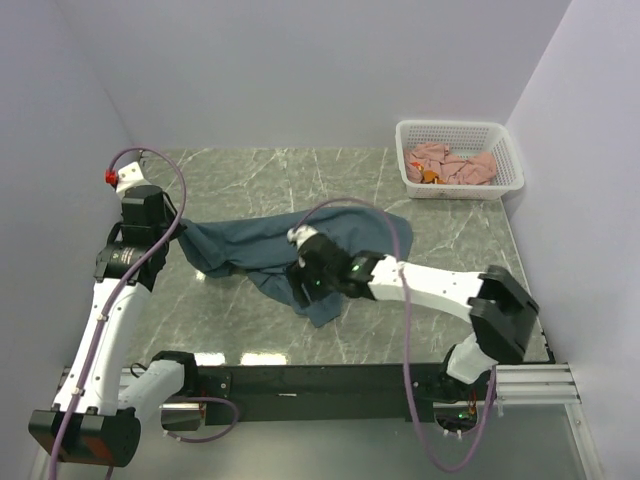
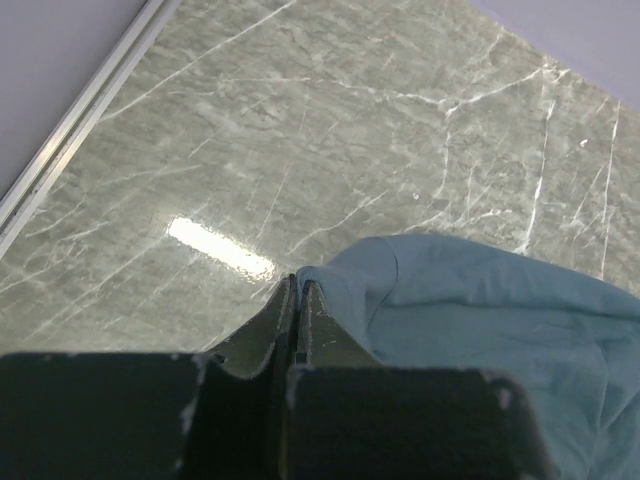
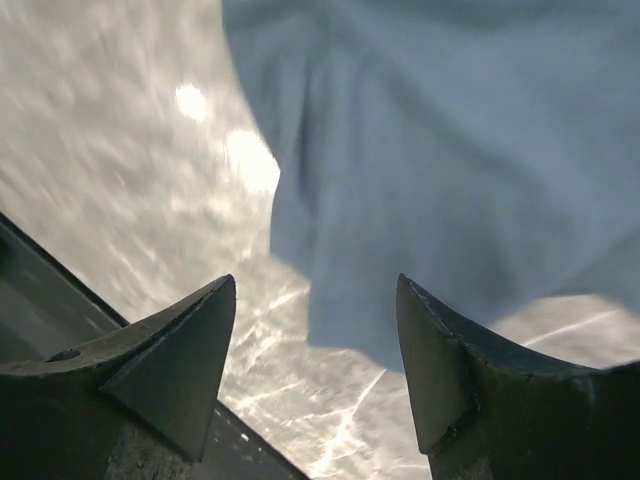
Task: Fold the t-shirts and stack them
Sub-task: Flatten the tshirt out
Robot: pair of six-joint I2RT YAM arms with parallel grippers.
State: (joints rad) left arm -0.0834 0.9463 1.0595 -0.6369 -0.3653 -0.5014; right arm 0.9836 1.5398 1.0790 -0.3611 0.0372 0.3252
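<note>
My right gripper is going to close on the near end of the trailing flap point(image 1: 320, 317) point(image 3: 345, 335) of the slate-blue t-shirt, the part nearest the black rail.
A dark slate-blue t-shirt point(image 1: 270, 245) lies rumpled across the middle of the marble table, with one flap trailing toward the near edge. My left gripper point(image 1: 181, 229) is at the shirt's left end. In the left wrist view its jaws point(image 2: 298, 282) are pressed together, with the shirt's edge point(image 2: 450, 310) pinched at their tips. My right gripper point(image 1: 303, 283) hovers over the trailing flap. In the right wrist view it point(image 3: 315, 287) stands open, holding nothing, with the shirt point(image 3: 450, 150) spread below it. Salmon-pink t-shirts point(image 1: 455, 165) lie bunched in the basket.
A white lattice basket point(image 1: 460, 190) sits at the table's far right corner, against the right wall. Walls close in the table on the left, back and right. A black rail point(image 1: 320, 378) runs along the near edge between the arm bases.
</note>
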